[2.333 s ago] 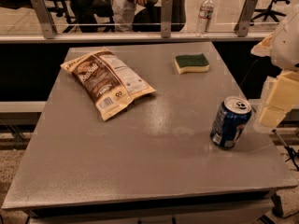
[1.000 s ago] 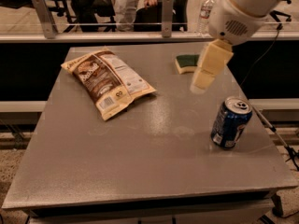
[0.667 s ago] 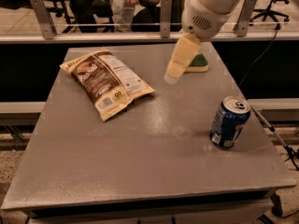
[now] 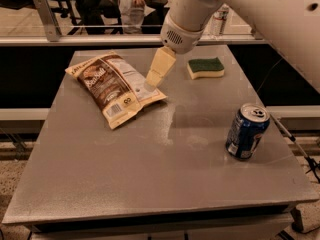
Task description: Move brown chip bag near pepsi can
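I will next move my gripper to the middle of the brown chip bag (image 4: 127, 88), beside the bag's white panel, and close it there.
The brown chip bag (image 4: 113, 88) lies flat on the grey table (image 4: 150, 169) at the back left, brown front with white script up, white panel toward its right edge. The pepsi can (image 4: 246, 131) stands upright near the table's right edge, blue with a silver top. My gripper (image 4: 151, 81) hangs from the white arm (image 4: 240, 9) that reaches in from the upper right. Its cream fingers point down at the bag's right edge, just above it.
A green and yellow sponge (image 4: 205, 67) lies at the back right of the table. A clear water bottle (image 4: 218, 19) stands behind the table past a metal rail (image 4: 75, 40). Chairs and a person are beyond the rail.
The arm has swung left from beside the can, across the table past the sponge, and the gripper has come down over the chip bag's right edge. Bag and can have not moved.
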You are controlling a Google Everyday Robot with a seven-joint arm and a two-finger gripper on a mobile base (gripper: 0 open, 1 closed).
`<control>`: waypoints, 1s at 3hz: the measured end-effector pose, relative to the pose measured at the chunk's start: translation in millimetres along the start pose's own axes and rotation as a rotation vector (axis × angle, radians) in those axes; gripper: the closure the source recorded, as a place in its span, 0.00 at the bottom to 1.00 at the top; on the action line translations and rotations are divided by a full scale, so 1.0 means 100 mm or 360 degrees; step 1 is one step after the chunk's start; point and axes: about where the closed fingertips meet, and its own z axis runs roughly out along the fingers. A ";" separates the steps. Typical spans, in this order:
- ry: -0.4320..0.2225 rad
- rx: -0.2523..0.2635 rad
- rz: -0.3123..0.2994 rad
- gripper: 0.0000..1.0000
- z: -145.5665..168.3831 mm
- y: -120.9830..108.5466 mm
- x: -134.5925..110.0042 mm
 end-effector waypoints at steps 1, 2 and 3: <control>0.0007 -0.0011 0.0047 0.00 0.28 0.01 -0.17; 0.0027 -0.0043 0.0059 0.00 0.54 0.03 -0.32; 0.0061 -0.0089 0.0048 0.00 0.77 0.10 -0.44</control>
